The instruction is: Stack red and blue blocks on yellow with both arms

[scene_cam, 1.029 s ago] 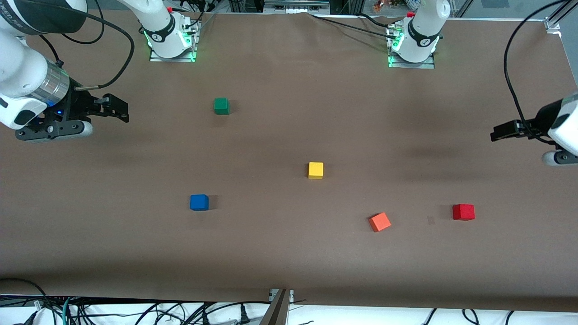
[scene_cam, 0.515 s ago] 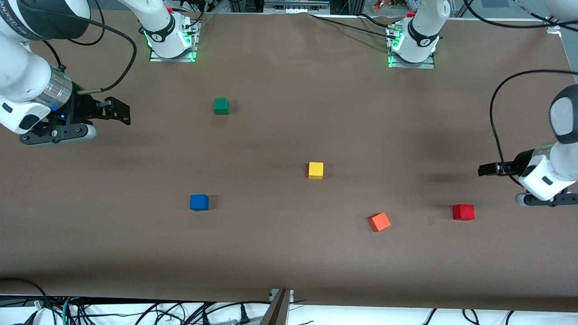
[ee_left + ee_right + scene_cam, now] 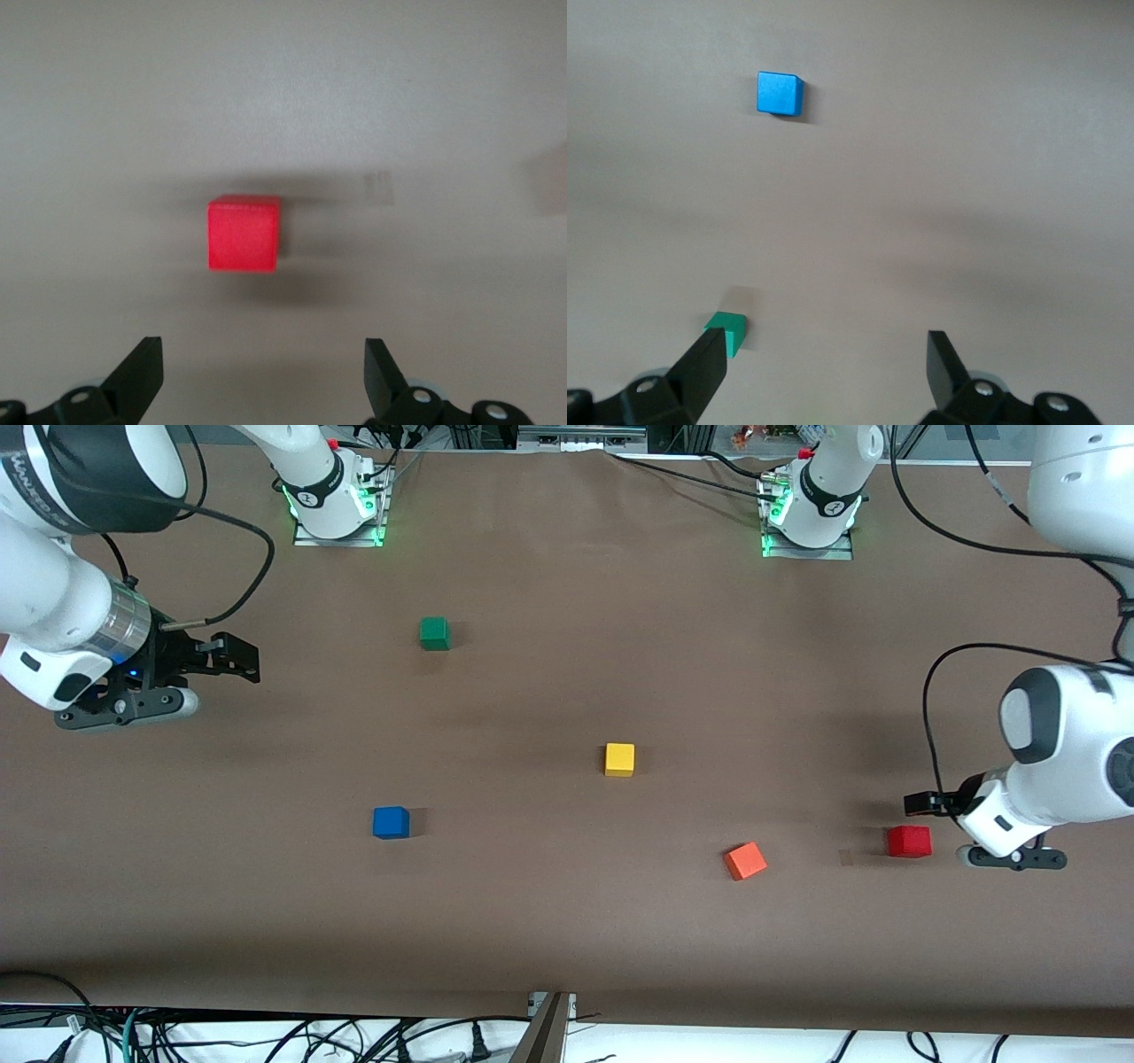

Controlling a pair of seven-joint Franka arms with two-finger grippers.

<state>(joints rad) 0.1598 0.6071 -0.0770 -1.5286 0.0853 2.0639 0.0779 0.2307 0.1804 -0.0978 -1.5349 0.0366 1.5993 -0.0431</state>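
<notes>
Next, I close my left gripper on opposite sides of the deep red cube (image 3: 909,841) (image 3: 243,237), with one finger on its side toward the orange-red cube.
The deep red cube (image 3: 910,841) lies on the table toward the left arm's end. It also shows in the left wrist view (image 3: 244,234), ahead of the open, empty left gripper (image 3: 263,372). In the front view the left gripper (image 3: 923,804) hangs low, close by the red cube. The blue cube (image 3: 391,822) lies toward the right arm's end and shows in the right wrist view (image 3: 780,93). The yellow cube (image 3: 619,759) sits near the table's middle. The right gripper (image 3: 241,659) is open and empty, over bare table at the right arm's end (image 3: 824,367).
A green cube (image 3: 434,633) lies farther from the front camera than the blue cube, and shows by a right fingertip (image 3: 729,329). An orange-red cube (image 3: 745,860) lies between the yellow and red cubes, nearer the front camera. Both arm bases stand along the table's back edge.
The left arm has swung down and inward, bringing its gripper close to the red cube. The right gripper has shifted slightly toward the table's middle. No cube has moved.
</notes>
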